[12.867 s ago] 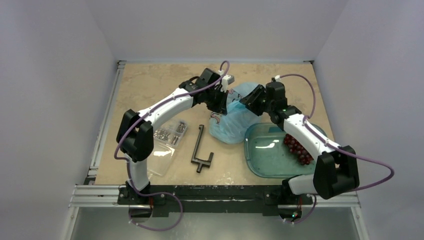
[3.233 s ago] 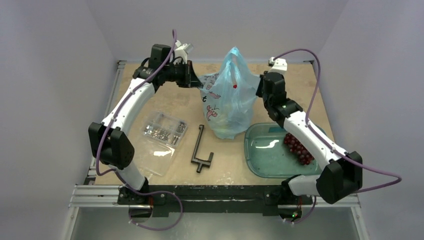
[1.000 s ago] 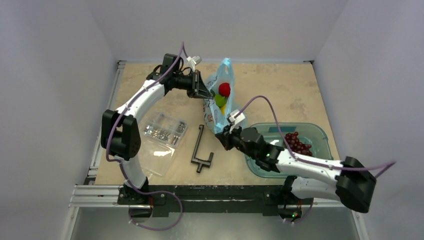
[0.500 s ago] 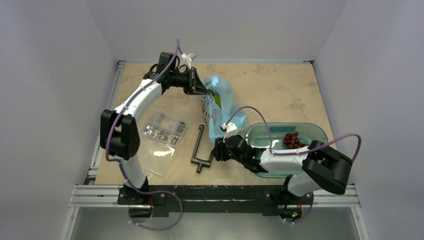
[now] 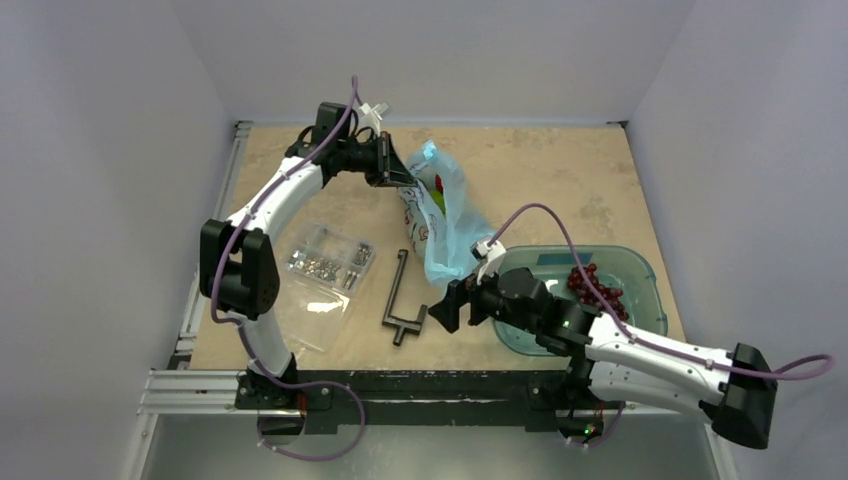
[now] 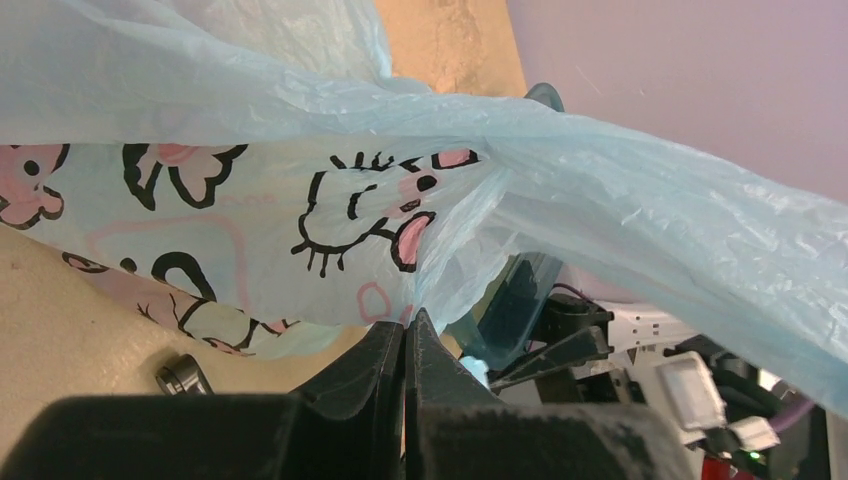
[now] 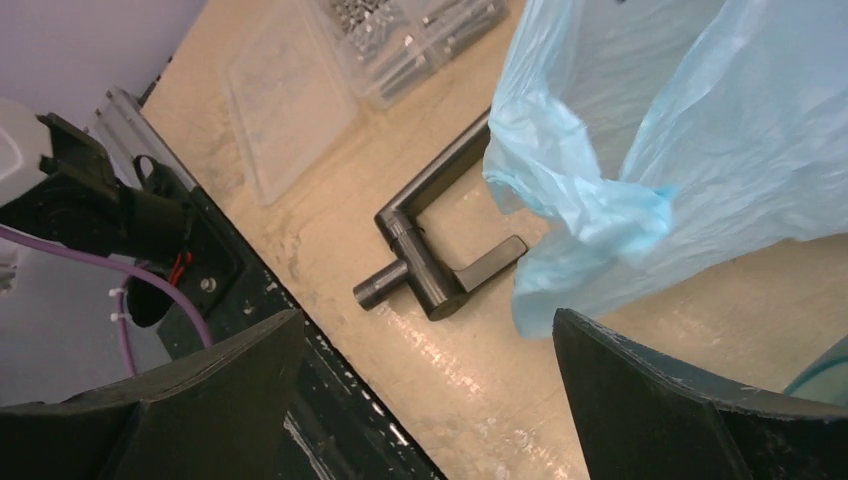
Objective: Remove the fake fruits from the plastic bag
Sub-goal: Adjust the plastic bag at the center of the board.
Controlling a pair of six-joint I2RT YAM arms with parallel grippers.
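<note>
The robot's right gripper will close on the upper edge (image 5: pixel 487 230) of the plastic bag nearest the teal tray, across from the left gripper.
The light-blue plastic bag (image 5: pixel 445 225) with cartoon prints hangs slanted from my left gripper (image 5: pixel 404 177), which is shut on a pinch of its upper edge (image 6: pixel 408 318). Small patches of a red fruit (image 5: pixel 441 184) and a green fruit (image 5: pixel 437 203) show at the bag's mouth. A dark red grape bunch (image 5: pixel 598 292) lies in the teal tray (image 5: pixel 640 262). My right gripper (image 5: pixel 452 309) hovers low near the front edge, just below the bag's bottom corner (image 7: pixel 585 215). Its jaws stand wide open with nothing between them (image 7: pixel 428 322).
A dark metal faucet (image 5: pixel 400 300) lies left of the right gripper, also seen in the right wrist view (image 7: pixel 440 255). A clear plastic box of screws (image 5: pixel 328 262) sits further left. The table's front rail (image 7: pixel 250 300) is right under the right gripper.
My right gripper has opened and let go of the bag's bottom corner, drawing back toward the front edge. The bag has been lifted higher; the left gripper keeps its hold.
</note>
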